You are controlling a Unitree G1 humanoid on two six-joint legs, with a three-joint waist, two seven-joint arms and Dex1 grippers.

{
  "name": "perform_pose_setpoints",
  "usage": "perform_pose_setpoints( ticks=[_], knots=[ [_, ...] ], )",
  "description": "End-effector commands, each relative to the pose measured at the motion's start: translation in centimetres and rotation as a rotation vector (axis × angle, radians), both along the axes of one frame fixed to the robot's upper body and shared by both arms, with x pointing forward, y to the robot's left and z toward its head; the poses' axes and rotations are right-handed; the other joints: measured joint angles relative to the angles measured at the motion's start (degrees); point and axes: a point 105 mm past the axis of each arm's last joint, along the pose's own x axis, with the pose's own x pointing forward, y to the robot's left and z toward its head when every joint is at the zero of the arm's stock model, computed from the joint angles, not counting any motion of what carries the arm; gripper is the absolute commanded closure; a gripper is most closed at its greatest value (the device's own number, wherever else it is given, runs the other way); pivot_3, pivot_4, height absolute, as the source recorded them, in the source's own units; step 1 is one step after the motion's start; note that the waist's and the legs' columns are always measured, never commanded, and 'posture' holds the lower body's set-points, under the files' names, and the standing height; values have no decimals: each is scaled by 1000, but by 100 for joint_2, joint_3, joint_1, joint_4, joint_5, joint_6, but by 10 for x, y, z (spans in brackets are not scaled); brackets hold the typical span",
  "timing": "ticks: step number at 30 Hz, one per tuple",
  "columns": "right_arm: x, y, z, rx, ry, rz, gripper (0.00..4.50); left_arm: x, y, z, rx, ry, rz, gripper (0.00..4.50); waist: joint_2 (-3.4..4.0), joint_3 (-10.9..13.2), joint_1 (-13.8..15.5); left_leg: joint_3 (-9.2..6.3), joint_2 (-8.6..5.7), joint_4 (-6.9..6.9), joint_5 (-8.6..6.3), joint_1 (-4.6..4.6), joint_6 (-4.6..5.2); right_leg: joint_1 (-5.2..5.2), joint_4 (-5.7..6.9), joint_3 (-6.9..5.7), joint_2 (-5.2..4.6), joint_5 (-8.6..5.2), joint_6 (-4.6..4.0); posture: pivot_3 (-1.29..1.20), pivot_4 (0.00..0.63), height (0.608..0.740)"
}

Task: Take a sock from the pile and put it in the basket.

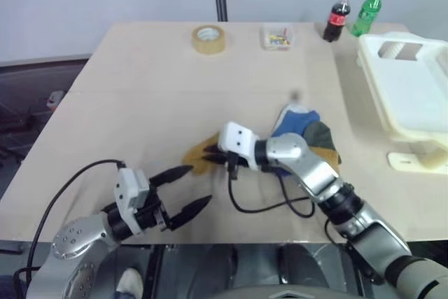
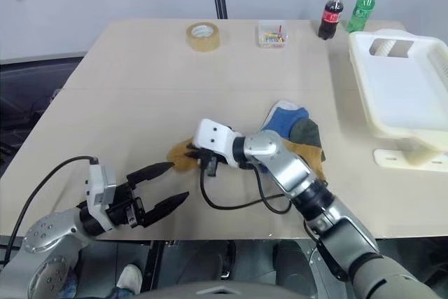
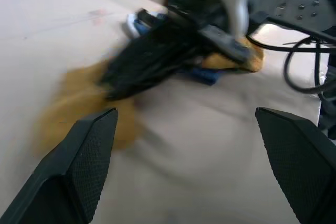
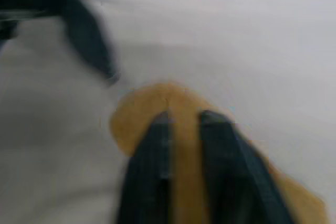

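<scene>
The mustard-yellow sock slants toward the table's back under my right gripper; I will open, take the sock's end nearer the pile (image 4: 311,204), and swing it straight.
The mustard-yellow sock (image 1: 198,157) lies flat on the table, apart from and left of the pile (image 1: 306,129) of blue, dark green and yellow socks. My right gripper (image 1: 210,153) reaches leftward over it. In the right wrist view its two fingers (image 4: 157,145) stand a little apart right over the sock (image 4: 137,115), with yellow fabric showing in the gap; the gripper is nearly closed, just starting to open. My left gripper (image 1: 187,187) hovers open near the table's front edge, just short of the sock (image 3: 79,108), holding nothing. The cream-white basket (image 1: 369,68) stands at the far right.
At the table's back edge are a tape roll (image 1: 208,38), a small clear box (image 1: 276,37), a cola bottle (image 1: 337,16) and a green bottle (image 1: 367,10). A cream plastic piece (image 1: 418,162) lies in front of the basket. A black cable (image 1: 266,206) loops under my right arm.
</scene>
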Motion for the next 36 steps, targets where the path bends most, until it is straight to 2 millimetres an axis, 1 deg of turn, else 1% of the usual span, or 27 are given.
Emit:
perform_pose_setpoints(
  ticks=[1, 2, 5, 6, 8, 11, 12, 14, 19, 23, 25, 28, 33, 36],
  knots=[
    [4, -2, 18, 47, -46, -7, 1581, -3, -2, 14, 4, -70, 6, 0, 1, 1, 5, -1, 0, -2, 0, 0, -1, -1, 0, -1, 0, 0, 0, 0, 150, 738],
    [9, -13, 18, 34, -45, -28, 1273, -3, -1, 15, 4, -73, 14, 0, 2, 1, 3, -2, 0, -2, 0, 0, -1, -1, -1, -1, 0, 0, -1, 0, 150, 738],
    [31, -50, 13, -26, -7, -155, 1273, -4, 1, 14, 4, -72, 27, 0, 4, 3, 27, -2, -8, -1, 0, -3, -1, 0, -2, -4, -1, 0, 0, 0, 150, 738],
    [37, -59, 12, -32, 19, -185, 1273, -4, 0, 13, 4, -70, 28, 0, 5, 3, 23, -2, -10, -1, 0, -4, 0, 1, -2, -3, -2, 0, -1, 0, 150, 738],
    [44, -69, 9, -47, 51, -227, 1273, -5, 0, 13, 6, -70, 29, 0, 5, 4, 8, 0, -9, -2, 0, -4, 0, -1, -3, 0, -5, 0, -1, 0, 150, 738],
    [63, -93, -8, -140, 103, -345, 1273, -2, 0, 13, 6, -76, 26, 0, 6, 4, -51, 7, 3, -17, 1, -4, -2, -18, 6, 10, -1, -5, -10, 0, 150, 738],
    [64, -96, -13, -153, 137, -360, 1273, -2, -1, 14, 5, -78, 24, 0, 7, 5, -67, 7, 3, -19, 3, -4, -5, -24, 15, 10, -1, -9, -16, 0, 150, 738],
    [64, -96, -17, -158, 177, -366, 1273, -1, -1, 14, 6, -80, 21, 0, 9, 6, -100, 9, 4, -22, 6, -17, -9, -35, 24, 12, 1, -11, -21, 0, 150, 738],
    [57, -86, -24, -178, 221, -342, 1273, 0, -1, 14, 8, -80, 18, 0, 8, 7, -136, 16, 3, -23, 6, -20, -9, -38, 22, 18, 4, -11, -20, 0, 150, 738],
    [53, -77, -19, -147, 235, -319, 2324, 1, -1, 14, 11, -82, 16, 0, 8, 6, -135, 16, 3, -21, 6, -19, -9, -42, 24, 17, 8, -10, -19, 0, 150, 738],
    [52, -75, -18, -142, 239, -312, 3257, 1, -1, 14, 12, -82, 14, 0, 8, 7, -135, 15, 3, -21, 6, -18, -9, -42, 25, 17, 9, -10, -19, 0, 150, 738],
    [50, -72, -17, -134, 246, -295, 4476, 2, -2, 13, 14, -82, 11, 0, 8, 7, -134, 15, 3, -21, 6, -18, -9, -42, 25, 17, 9, -10, -19, 0, 150, 738],
    [43, -67, -15, -136, 240, -246, 4476, 3, -3, 13, 17, -83, 10, 0, 8, 7, -135, 15, 2, -21, 6, -18, -9, -43, 25, 17, 9, -10, -19, 0, 150, 738],
    [44, -66, -8, -120, 216, -244, 4476, 3, -3, 13, 18, -84, 12, 0, 9, 7, -136, 15, 3, -21, 6, -18, -9, -43, 25, 17, 8, -10, -19, 0, 150, 738]
  ],
)
